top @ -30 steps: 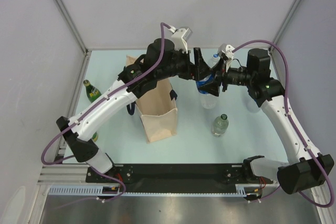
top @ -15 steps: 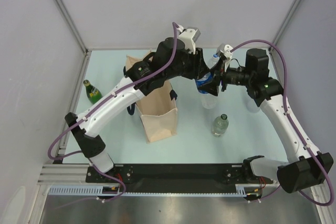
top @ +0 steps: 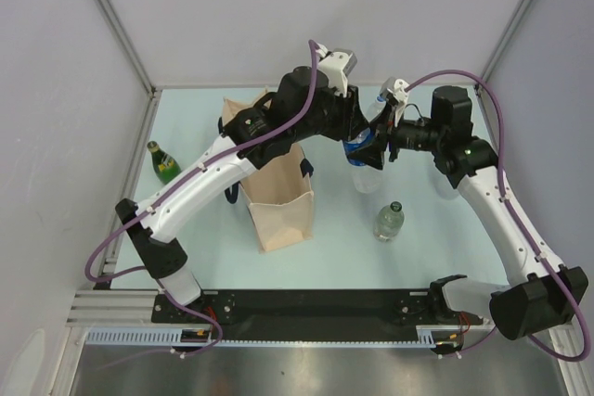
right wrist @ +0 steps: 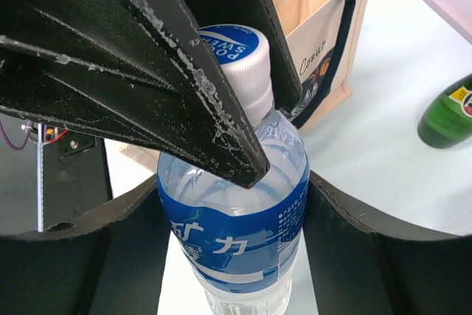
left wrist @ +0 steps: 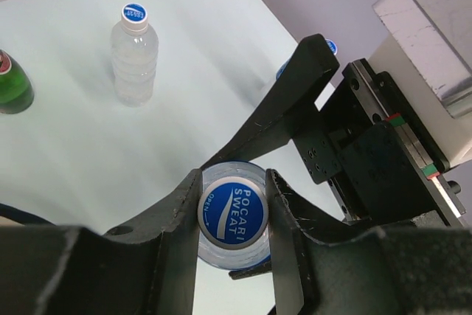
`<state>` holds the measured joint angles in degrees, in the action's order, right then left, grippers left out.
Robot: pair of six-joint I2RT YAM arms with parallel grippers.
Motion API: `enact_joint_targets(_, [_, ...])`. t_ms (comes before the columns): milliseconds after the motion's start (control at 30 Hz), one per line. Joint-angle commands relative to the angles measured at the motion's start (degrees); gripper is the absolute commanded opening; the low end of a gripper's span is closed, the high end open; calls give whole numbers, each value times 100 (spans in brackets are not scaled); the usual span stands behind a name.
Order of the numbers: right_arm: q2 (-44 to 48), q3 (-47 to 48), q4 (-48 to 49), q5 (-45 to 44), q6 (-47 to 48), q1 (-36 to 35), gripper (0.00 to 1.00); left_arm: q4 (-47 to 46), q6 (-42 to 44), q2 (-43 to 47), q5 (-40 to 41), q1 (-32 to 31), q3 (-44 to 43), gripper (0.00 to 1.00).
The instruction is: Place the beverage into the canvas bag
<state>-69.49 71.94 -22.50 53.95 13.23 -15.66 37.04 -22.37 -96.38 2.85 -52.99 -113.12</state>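
The robot's left gripper should release the Pocari Sweat bottle, now held upright above the table, upright inside the far end of the beige canvas bag (top: 269, 160).
A clear Pocari Sweat bottle (top: 366, 157) with a blue label and blue cap is held upright above the table, right of the canvas bag (top: 278, 194). My right gripper (top: 379, 141) is shut on the bottle's body; in the right wrist view its jaws (right wrist: 234, 212) press both sides of the label (right wrist: 236, 241). My left gripper (top: 356, 133) reaches in from above, and its jaws (left wrist: 233, 186) sit against both sides of the cap (left wrist: 234, 213). The beige bag with navy handles stands open behind the bottle in the right wrist view (right wrist: 324, 5).
A green bottle (top: 164, 161) stands left of the bag, and another shows in the right wrist view (right wrist: 446, 112). A clear green-capped bottle (top: 390, 220) stands at centre right. A clear blue-capped bottle (left wrist: 134, 53) and a green bottle (left wrist: 11, 82) stand on the table below.
My left arm has moved slightly right at the bottle, and its jaws have closed on the cap. The right gripper and the bottle have hardly moved.
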Motion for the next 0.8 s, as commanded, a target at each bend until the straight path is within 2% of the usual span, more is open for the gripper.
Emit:
enact_joint_targets(0, [85,22,773,80,-365,2,36,-144,259,172,58,17,-246,0])
enact_joint_targets(67, [85,13,809,89,-418,2,48,-205,294,224,66,43,-254,0])
enact_joint_targets(100, [94,22,809,89,-436,2,59,-223,303,233,66,61,-254,0])
enact_joint_targets(167, [103,39,800,98,-436,2,66,-249,312,277,49,113,-307,0])
enact_joint_targets(200, [120,39,800,115,-436,2,73,-250,304,304,40,148,-324,0])
enact_joint_targets(300, [155,48,774,220,-401,2,83,-258,347,400,75,219,-404,0])
enact_joint_targets(500, [234,57,668,449,-278,-7,93,-285,409,620,84,404,-456,0])
enact_joint_targets(767, [401,39,545,581,-190,282,95,-294,593,997,154,658,-729,0])
